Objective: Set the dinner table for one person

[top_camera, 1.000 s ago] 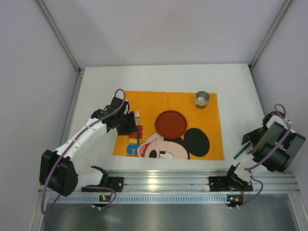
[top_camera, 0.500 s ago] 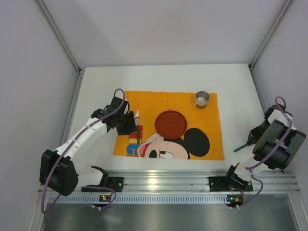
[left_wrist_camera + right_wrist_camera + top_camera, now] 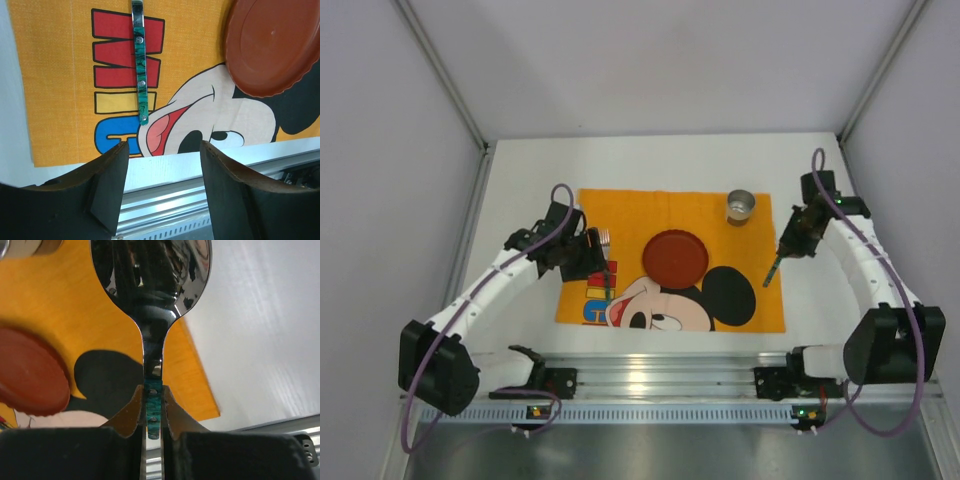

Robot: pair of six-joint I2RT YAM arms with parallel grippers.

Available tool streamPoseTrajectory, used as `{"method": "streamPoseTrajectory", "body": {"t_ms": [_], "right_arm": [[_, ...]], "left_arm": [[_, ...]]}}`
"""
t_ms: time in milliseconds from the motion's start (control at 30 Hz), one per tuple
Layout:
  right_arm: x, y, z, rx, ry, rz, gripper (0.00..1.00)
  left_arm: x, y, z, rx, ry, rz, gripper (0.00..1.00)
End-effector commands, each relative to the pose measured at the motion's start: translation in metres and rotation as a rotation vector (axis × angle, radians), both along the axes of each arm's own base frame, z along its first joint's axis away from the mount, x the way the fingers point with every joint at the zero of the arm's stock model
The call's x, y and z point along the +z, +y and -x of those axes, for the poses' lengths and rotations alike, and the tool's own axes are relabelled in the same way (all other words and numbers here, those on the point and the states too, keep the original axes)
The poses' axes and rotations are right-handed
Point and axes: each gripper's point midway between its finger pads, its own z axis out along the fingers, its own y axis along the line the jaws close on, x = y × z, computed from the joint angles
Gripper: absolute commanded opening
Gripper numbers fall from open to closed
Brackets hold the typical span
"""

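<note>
My right gripper is going to set the spoon down on the placemat [image 3: 727,264] [image 3: 99,347] between the red plate and the mat's edge.
The white dinner table [image 3: 525,200] carries an orange Mickey Mouse placemat [image 3: 620,215] with a red plate [image 3: 675,257] in its middle and a metal cup [image 3: 741,206] at its far right corner. A green-handled fork [image 3: 607,268] lies on the mat left of the plate; it also shows in the left wrist view [image 3: 141,75]. My left gripper [image 3: 586,260] hovers beside the fork, open and empty [image 3: 164,147]. My right gripper [image 3: 790,243] is shut on the green handle of a spoon [image 3: 150,280] and holds it in the air over the mat's right edge.
The ribbed aluminium rail [image 3: 660,375] runs along the near edge with both arm bases on it. Grey walls and metal posts enclose the table on three sides. Bare white tabletop [image 3: 270,330] lies right of the mat.
My right arm has swung from the table's right edge inward and forward, carrying the spoon to the mat's right edge. The left arm has barely shifted beside the fork.
</note>
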Motion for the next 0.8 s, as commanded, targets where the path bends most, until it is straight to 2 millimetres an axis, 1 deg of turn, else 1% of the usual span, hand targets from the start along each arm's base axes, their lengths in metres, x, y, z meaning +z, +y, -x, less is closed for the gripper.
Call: {"method": "streamPoseTrajectory", "body": {"t_ms": [0, 67, 100, 133, 167, 200, 233, 267, 333, 467, 533, 633, 767], "right_arm": [[-0.016, 0.05, 0.009, 0.137, 0.05, -0.045, 0.0], [-0.027, 0.064, 0.009, 0.173, 0.08, -0.047, 0.0], [-0.031, 0.077, 0.01, 0.217, 0.083, -0.05, 0.0], [-0.039, 0.088, 0.008, 0.24, 0.091, -0.069, 0.0], [-0.044, 0.094, 0.007, 0.257, 0.1, -0.07, 0.0], [-0.057, 0.113, 0.008, 0.326, 0.132, -0.044, 0.0], [-0.055, 0.114, 0.005, 0.33, 0.123, -0.044, 0.0], [-0.065, 0.119, 0.005, 0.348, 0.158, -0.035, 0.0], [-0.075, 0.125, 0.0, 0.385, 0.182, 0.016, 0.0], [-0.087, 0.137, -0.005, 0.44, 0.208, 0.064, 0.0], [-0.094, 0.14, -0.006, 0.454, 0.229, 0.079, 0.0], [-0.099, 0.141, -0.01, 0.469, 0.234, 0.1, 0.0], [-0.098, 0.138, -0.019, 0.484, 0.225, 0.144, 0.0]], "left_arm": [[0.012, -0.001, -0.002, 0.026, -0.054, 0.038, 0.64], [0.013, 0.001, 0.002, 0.031, -0.06, 0.039, 0.64], [0.011, 0.003, 0.006, 0.031, -0.051, 0.033, 0.64], [0.011, 0.004, 0.007, 0.035, -0.052, 0.03, 0.64], [0.014, 0.006, 0.009, 0.04, -0.063, 0.033, 0.63], [0.015, 0.01, 0.014, 0.049, -0.059, 0.025, 0.63], [0.014, 0.01, 0.016, 0.049, -0.052, 0.022, 0.63], [0.016, 0.013, 0.018, 0.054, -0.06, 0.019, 0.63], [0.018, 0.016, 0.021, 0.064, -0.057, 0.013, 0.63], [0.022, 0.021, 0.025, 0.086, -0.069, 0.006, 0.61], [0.022, 0.022, 0.026, 0.092, -0.069, 0.005, 0.61], [0.023, 0.023, 0.025, 0.107, -0.073, 0.002, 0.61], [0.023, 0.022, 0.022, 0.116, -0.072, 0.006, 0.61]]}}
